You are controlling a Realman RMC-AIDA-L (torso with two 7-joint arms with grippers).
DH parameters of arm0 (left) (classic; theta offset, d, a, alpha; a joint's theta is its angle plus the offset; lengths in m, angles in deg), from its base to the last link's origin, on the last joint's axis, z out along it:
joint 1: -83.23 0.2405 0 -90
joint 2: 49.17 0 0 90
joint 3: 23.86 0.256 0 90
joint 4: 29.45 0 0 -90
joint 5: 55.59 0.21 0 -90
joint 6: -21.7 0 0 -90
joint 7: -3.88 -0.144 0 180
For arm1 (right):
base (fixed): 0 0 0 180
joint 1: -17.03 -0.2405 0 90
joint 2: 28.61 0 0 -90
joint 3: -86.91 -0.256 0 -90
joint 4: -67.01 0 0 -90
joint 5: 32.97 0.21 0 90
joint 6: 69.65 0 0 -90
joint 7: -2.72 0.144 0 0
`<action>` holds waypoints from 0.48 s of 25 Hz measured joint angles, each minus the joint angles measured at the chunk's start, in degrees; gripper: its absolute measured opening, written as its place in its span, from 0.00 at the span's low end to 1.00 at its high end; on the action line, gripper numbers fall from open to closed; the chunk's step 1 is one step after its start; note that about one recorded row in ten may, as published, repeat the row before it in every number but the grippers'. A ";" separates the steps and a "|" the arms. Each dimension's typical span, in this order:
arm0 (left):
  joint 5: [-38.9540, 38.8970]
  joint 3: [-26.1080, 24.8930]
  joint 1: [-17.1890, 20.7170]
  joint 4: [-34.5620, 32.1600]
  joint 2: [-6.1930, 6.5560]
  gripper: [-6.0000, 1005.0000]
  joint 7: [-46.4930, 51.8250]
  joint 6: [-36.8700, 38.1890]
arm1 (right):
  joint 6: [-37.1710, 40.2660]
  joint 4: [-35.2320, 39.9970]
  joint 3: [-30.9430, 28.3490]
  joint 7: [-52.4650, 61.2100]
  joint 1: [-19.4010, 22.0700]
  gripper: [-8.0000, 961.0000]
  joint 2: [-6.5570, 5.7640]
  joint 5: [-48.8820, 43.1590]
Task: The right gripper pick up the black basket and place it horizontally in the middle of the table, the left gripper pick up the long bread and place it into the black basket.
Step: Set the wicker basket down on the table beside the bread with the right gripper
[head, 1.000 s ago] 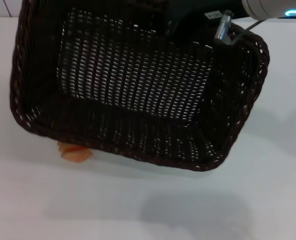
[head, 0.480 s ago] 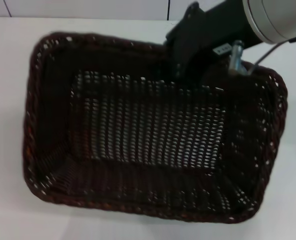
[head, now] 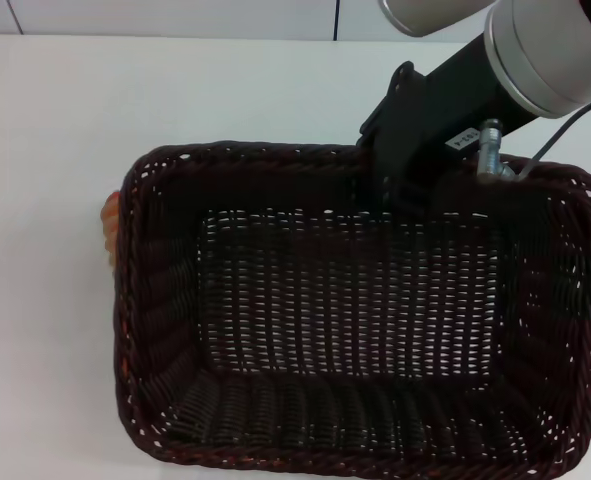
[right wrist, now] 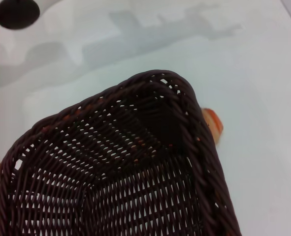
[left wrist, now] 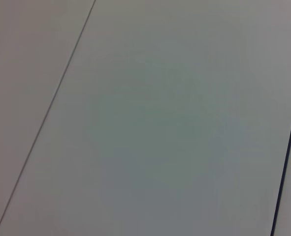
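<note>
My right gripper is going to put the black basket down on the white table [head: 347,268] close beside the long bread.
The black basket [head: 135,300] fills most of the head view, its opening facing up and its long side across the view. My right gripper [head: 390,195] reaches down from the upper right onto the basket's far rim and is shut on it; the fingertips are hidden by the weave. The long bread [head: 109,214] shows only as an orange-and-cream end past the basket's left side, on the white table [head: 175,90]. The right wrist view shows the basket's rim [right wrist: 194,128] with the bread's end [right wrist: 212,124] just outside it. My left gripper is out of view.
The table's far edge meets a pale wall with a dark seam [head: 336,20]. The left wrist view shows only pale panels with thin dark seams [left wrist: 47,113]. A white part with a black round end [right wrist: 17,11] sits at the corner of the right wrist view.
My right arm has carried the basket toward me and to the right. The bread, earlier peeking from under the basket's near-left edge, was hidden, and now shows beside its left side.
</note>
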 joint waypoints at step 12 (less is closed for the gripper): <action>0.00 -0.52 0.42 -0.03 -0.13 0.85 0.24 0.24 | 2.71 -8.89 2.77 -1.00 -2.45 0.16 0.31 -2.36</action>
